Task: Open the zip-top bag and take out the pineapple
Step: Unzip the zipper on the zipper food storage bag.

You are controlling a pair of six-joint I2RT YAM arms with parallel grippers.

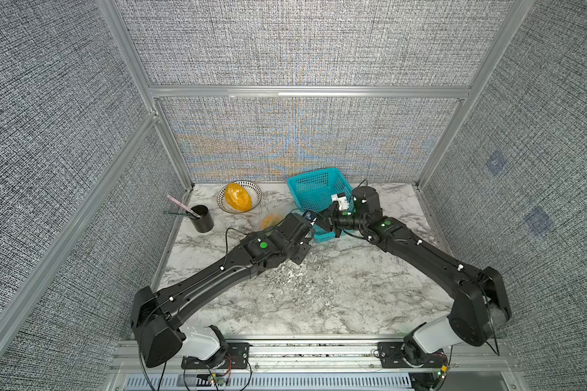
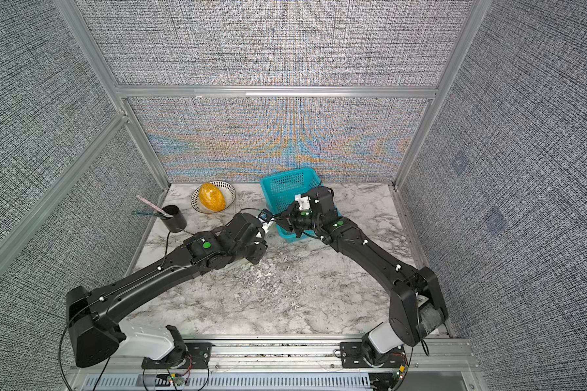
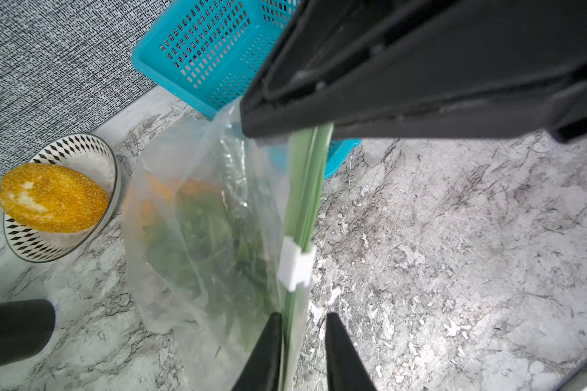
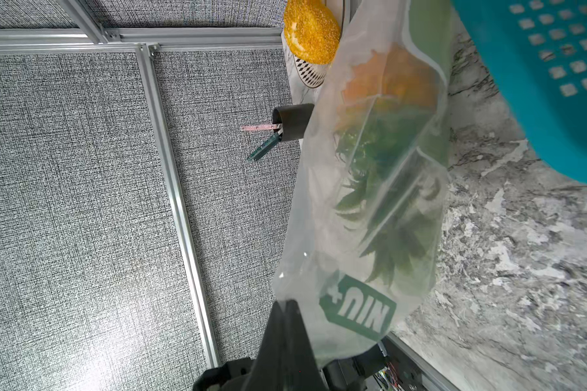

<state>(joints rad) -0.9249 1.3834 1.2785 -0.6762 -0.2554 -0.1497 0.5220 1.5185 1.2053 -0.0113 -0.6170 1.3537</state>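
Note:
I should keep my left gripper's fingers open, move closer and close on the slider (image 3: 297,263), because they straddle the bag's green zip short of the white slider.
The zip-top bag (image 3: 200,237) hangs clear and crinkly above the marble table, between my two grippers. Its pale green zip strip (image 3: 305,189) carries a white slider (image 3: 297,264). The pineapple (image 4: 390,88) is inside, orange body away from the zip and green leaves toward it. From above only an orange blur of the pineapple (image 1: 268,221) shows beside my left wrist. My right gripper (image 4: 287,301) is shut on the bag's edge at one end of the strip. My left gripper (image 3: 304,318) straddles the strip below the slider. One finger touches the strip and a gap shows at the other.
A teal basket (image 1: 316,189) stands just behind the grippers, partly under the right wrist. A patterned bowl (image 1: 253,189) at the back holds an orange-yellow oval bread roll (image 1: 238,196). A black cup (image 1: 202,218) with sticks stands at the left. Walls close in on three sides.

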